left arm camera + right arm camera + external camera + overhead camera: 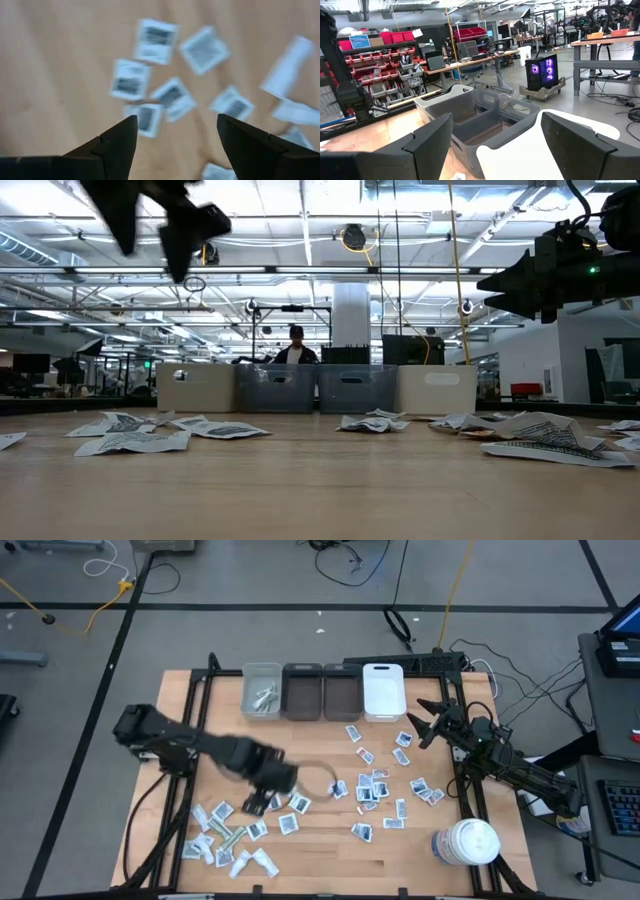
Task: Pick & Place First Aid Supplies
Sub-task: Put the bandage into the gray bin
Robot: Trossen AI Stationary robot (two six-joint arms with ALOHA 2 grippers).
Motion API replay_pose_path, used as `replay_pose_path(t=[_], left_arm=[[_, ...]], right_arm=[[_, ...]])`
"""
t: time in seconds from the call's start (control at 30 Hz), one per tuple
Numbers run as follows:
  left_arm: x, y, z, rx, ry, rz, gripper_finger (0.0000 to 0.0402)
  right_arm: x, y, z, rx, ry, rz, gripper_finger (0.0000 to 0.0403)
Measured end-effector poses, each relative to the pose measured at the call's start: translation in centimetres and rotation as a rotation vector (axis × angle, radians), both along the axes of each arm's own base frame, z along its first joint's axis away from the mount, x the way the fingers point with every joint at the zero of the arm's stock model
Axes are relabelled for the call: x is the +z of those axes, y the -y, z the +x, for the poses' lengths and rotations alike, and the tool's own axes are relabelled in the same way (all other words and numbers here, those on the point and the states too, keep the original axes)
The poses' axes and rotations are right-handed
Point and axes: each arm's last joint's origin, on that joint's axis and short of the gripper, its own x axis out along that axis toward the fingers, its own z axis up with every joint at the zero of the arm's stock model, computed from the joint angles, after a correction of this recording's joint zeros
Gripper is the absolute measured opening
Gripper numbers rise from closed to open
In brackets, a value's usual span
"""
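The far end of the pale strip (246, 855) (278, 108), which lies between the near sachet pile and the other loose pale strip, should be grabbed next by my left gripper.
First aid supplies lie flat on the wooden table in two scatters: sachets and pale strips at the near left (235, 835), sachets right of the middle (385, 785). My left gripper (262, 804) hangs over the left scatter, pointing down, open and holding nothing. In its wrist view several sachets (145, 117) lie on the wood below the open fingers (175, 120). In the low view it is high at the left (160, 220). My right gripper (425, 723) waits open at the far right, held level and clear of the table (495, 120).
Several small bins stand in a row at the far edge: a light grey one with strips in it (262, 690), two dark ones (322, 692), a white one (383, 690). A large white jar (465, 842) stands at the near right. A person (296, 350) is behind the bins.
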Motion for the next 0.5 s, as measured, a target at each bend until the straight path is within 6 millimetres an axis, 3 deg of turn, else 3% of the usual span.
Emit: replay_pose_path(t=[0.27,0.5], left_arm=[[0.1,8.4,-3.9,-0.2,0.013,-0.028,0.0274],[0.1,13.1,-7.9,-0.347,0.004,-0.039,0.0274]], right_arm=[[0.0,0.0,0.0,0.0,0.0,0.0,0.0297],[0.0,0.0,0.0,0.0,0.0,0.0,0.0297]])
